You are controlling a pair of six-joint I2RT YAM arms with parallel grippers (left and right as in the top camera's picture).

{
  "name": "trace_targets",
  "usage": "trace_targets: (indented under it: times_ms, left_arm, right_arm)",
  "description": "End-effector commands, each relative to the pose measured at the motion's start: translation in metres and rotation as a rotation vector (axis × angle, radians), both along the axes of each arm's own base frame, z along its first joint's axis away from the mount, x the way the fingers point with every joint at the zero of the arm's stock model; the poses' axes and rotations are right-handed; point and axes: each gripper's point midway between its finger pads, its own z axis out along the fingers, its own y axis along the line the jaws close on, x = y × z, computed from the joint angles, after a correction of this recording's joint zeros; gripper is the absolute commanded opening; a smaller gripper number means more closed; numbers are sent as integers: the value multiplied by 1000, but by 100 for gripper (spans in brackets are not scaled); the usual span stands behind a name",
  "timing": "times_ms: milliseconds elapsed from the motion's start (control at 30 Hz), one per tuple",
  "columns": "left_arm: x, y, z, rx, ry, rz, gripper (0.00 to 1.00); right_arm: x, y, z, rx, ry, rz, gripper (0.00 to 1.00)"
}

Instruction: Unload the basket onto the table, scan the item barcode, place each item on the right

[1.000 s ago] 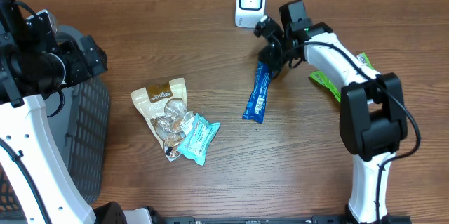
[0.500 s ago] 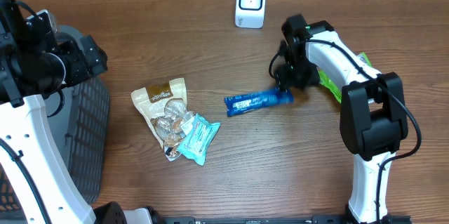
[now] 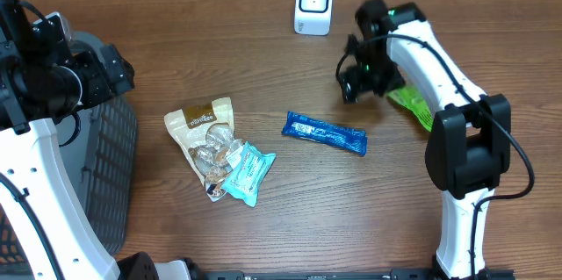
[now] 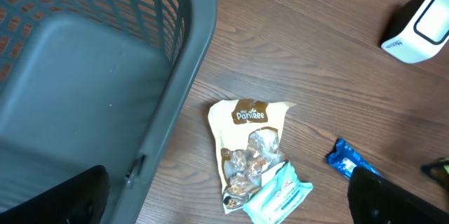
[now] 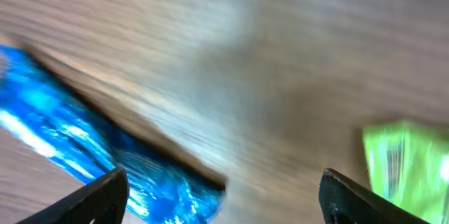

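Observation:
Next, my right gripper will go to the middle of the blue bar packet [image 3: 330,133] [image 5: 52,126] and close there, so it can be lifted to the white scanner.
A blue bar packet [image 3: 325,133] lies flat on the wooden table, apart from both grippers; it also shows blurred [image 5: 63,143] at the left of the right wrist view and as a corner [image 4: 345,161] in the left wrist view. My right gripper [image 3: 358,82] hovers open just above and to the right of it, nothing between its fingers [image 5: 98,196]. The white scanner [image 3: 313,3] stands at the back centre. Over the basket edge at the far left, my left gripper [image 4: 224,203] is wide open and empty.
A grey basket [image 3: 118,166] fills the left edge. A tan snack bag [image 3: 202,131] and a teal wipes pack [image 3: 247,173] lie together left of centre. A green packet [image 3: 408,104] lies under the right arm, also visible [image 5: 407,161] at the wrist view's right.
The right gripper opened and let go of the blue bar, which swung round and came to rest flat on the table. The gripper drew up and away. The left arm stayed still.

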Motion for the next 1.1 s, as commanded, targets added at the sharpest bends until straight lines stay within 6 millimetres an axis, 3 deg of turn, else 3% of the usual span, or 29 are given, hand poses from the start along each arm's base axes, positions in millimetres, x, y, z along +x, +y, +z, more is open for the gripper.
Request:
trace_targets:
  times_ms: [0, 233, 467, 733, 800, 1000, 1067]
  left_arm:
    - [-1, -3, 10, -9, -37, 9, 100]
    - [-1, -2, 10, -9, -37, 9, 100]
    - [-1, -3, 10, -9, -37, 9, 100]
    - [-1, -3, 10, -9, -37, 9, 100]
    - [-1, -2, 10, -9, -37, 9, 100]
    - [-1, -2, 10, -9, -37, 9, 100]
    - [-1, -2, 10, -9, -37, 9, 100]
  right_arm:
    - [-11, 33, 5, 156, -3, 248, 88]
    - [-52, 45, -31, 248, 89, 449, 89]
    - [-57, 52, -59, 305, 69, 447, 88]
    - [-68, 75, -56, 453, 85, 438, 70]
    - [-73, 74, -60, 449, 102, 436, 63]
    - [-97, 65, -79, 441, 172, 419, 61]
    - [-99, 65, -84, 439, 178, 401, 53]
